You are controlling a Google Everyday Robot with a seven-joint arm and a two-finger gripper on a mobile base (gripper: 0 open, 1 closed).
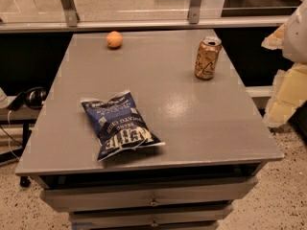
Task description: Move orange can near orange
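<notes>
The robot's gripper will next go to the orange can's middle [208,60] and close there, around its side below the silver top.
The orange can [207,58] stands upright on the grey table [192,123], towards its back right; it is orange-gold with dark script and a silver top. The orange [114,39], a small round fruit, lies near the back edge, left of centre, well apart from the can. My gripper [286,87] shows as pale cream and white parts at the right edge of the camera view, beyond the table's right side and to the right of the can. It touches nothing on the table.
A blue potato chip bag [120,124] lies flat on the front left part of the table. Drawers [153,201] sit under the tabletop. A metal rail and glass run behind the table. Black headphones [33,97] rest on a low surface at the left.
</notes>
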